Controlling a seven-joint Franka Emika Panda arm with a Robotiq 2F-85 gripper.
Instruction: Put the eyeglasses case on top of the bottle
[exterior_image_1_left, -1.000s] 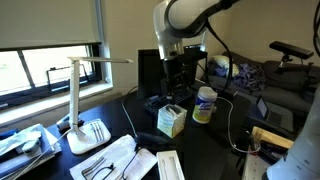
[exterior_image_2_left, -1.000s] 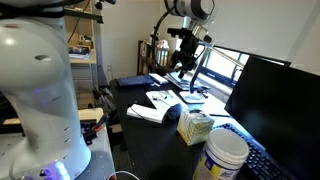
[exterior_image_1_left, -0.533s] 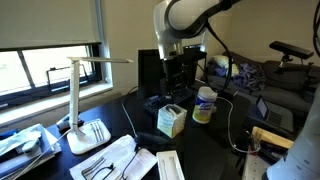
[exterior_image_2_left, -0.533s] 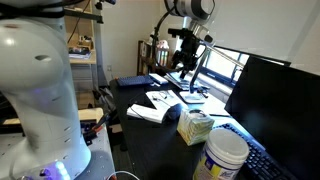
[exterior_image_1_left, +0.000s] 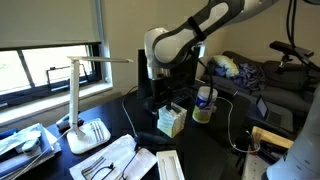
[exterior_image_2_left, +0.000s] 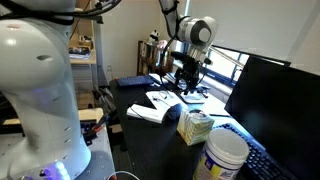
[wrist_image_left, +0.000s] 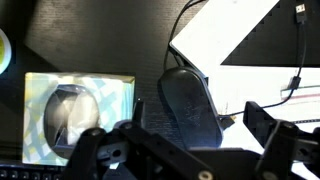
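Observation:
The eyeglasses case will be next for my gripper, which should move down and close on the eyeglasses case's long sides (exterior_image_1_left: 149, 137) (wrist_image_left: 196, 115), between the carton box and the white papers.
The eyeglasses case (wrist_image_left: 190, 105) is a dark oval lying on the black desk; it is hard to make out in the exterior views. My gripper (wrist_image_left: 190, 150) is open well above it, not closed on it. The gripper also shows high over the desk in both exterior views (exterior_image_1_left: 165, 95) (exterior_image_2_left: 185, 78). The bottle (exterior_image_1_left: 204, 105) has a white cap and a mostly yellow-green label with a blue logo. It stands beside the green-and-white carton box (exterior_image_1_left: 171, 121) and appears large in the foreground of an exterior view (exterior_image_2_left: 225, 155).
The carton box (wrist_image_left: 75, 115) sits close beside the case. White papers (wrist_image_left: 235, 40) and a cable (wrist_image_left: 300, 50) lie on the case's other side. A white desk lamp (exterior_image_1_left: 80, 100), loose papers (exterior_image_1_left: 120, 158), a dark monitor (exterior_image_2_left: 275, 100) and a keyboard (exterior_image_2_left: 262, 160) crowd the desk.
The arm has swung down and lowered the gripper somewhat, but it is still well above the eyeglasses case. The bottle and carton have not moved.

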